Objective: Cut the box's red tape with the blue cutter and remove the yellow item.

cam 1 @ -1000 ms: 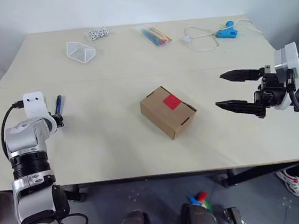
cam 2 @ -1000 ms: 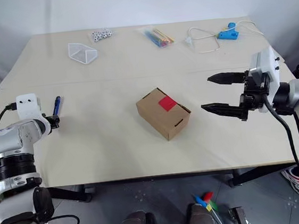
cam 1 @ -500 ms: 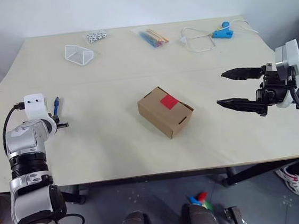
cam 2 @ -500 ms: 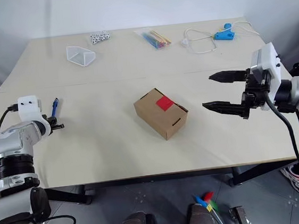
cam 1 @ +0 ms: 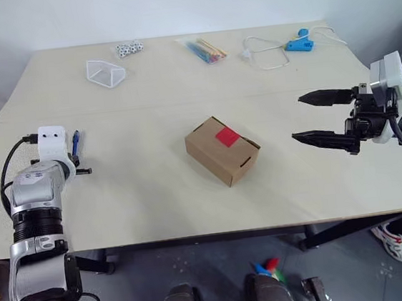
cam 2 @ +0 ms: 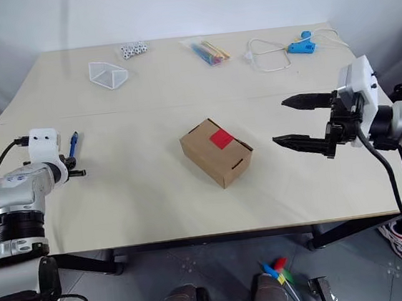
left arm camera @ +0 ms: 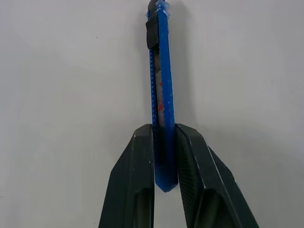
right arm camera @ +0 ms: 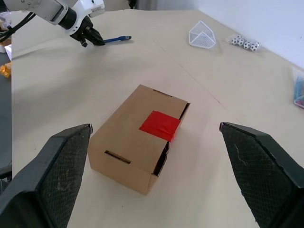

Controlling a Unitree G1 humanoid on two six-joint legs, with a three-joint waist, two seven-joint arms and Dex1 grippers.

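The blue cutter is rolled in my left gripper with its black slider tipped to one side, so I should open and take the near end [left arm camera: 166, 177] with the cutter flat.
The blue cutter [left arm camera: 160, 90] lies on the table at the left, and my left gripper [left arm camera: 164, 129] is shut on its near end. The head views show the cutter [cam 1: 76, 142] sticking out past my left gripper [cam 1: 80, 168]. The box [cam 1: 222, 150] sits mid-table, flaps closed, with the red tape [cam 1: 227, 136] on top. My right gripper [cam 1: 297, 118] hovers open to the right of the box, apart from it, its wide-spread fingers [right arm camera: 61, 161] framing the box [right arm camera: 128, 156] and red tape [right arm camera: 160, 125]. A yellow item shows at the left edge of the right wrist view.
Along the far edge lie a clear wire-like basket [cam 1: 106, 72], small black-and-white balls [cam 1: 130, 49], a bag of coloured sticks [cam 1: 205, 49] and a light-blue tool with a white cord [cam 1: 298, 44]. A seam [cam 1: 146, 107] crosses the table behind the box.
My left gripper's fingers have closed on the cutter's end and the wrist has rolled slightly. The right arm and the box have stayed still.
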